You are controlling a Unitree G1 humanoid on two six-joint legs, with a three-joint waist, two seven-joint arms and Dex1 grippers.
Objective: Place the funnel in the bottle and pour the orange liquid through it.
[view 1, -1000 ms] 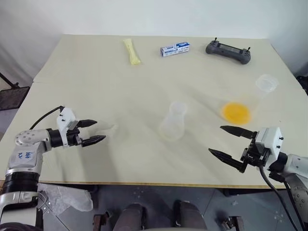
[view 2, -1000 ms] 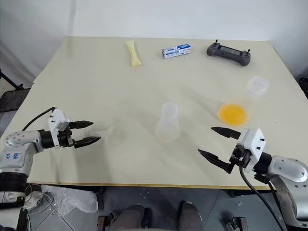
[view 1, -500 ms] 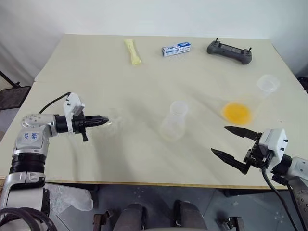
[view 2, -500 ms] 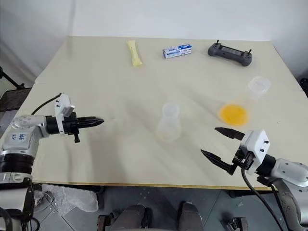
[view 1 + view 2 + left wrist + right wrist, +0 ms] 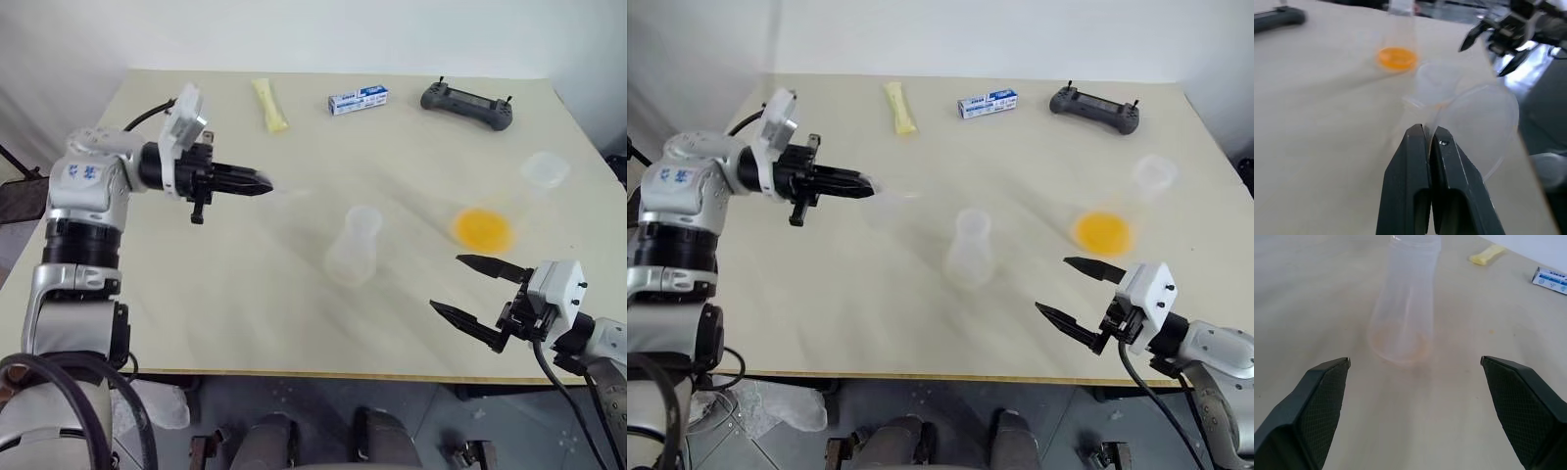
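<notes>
The bottle stands in the middle of the table. I will have my left gripper let go of the funnel in the opening of the bottle (image 5: 364, 212) (image 5: 1438, 81). The funnel is still raised over the table.
My left gripper (image 5: 266, 186) is raised over the left part of the table, pointing right, shut on the thin edge of the see-through funnel (image 5: 1484, 117). The funnel juts out past the fingertips and is only faint in the eye views. The bottle (image 5: 353, 245), a clear conical flask, stands upright mid-table, to the right of the funnel and below it. The orange liquid (image 5: 482, 227) lies in a larger clear flask (image 5: 542, 169) standing upright on the table at the right. My right gripper (image 5: 446, 283) hovers open near the front right edge, facing the bottle (image 5: 1405, 298), nothing between its fingers.
Along the far side of the table (image 5: 196, 294) lie a yellow packet (image 5: 271, 106), a blue-and-white box (image 5: 358, 99) and a black controller (image 5: 465, 103). The table's front edge runs just below the right gripper.
My left gripper closed on the funnel at the table's left front, then lifted it and carried it up and to the right toward the bottle. The right gripper stayed put.
</notes>
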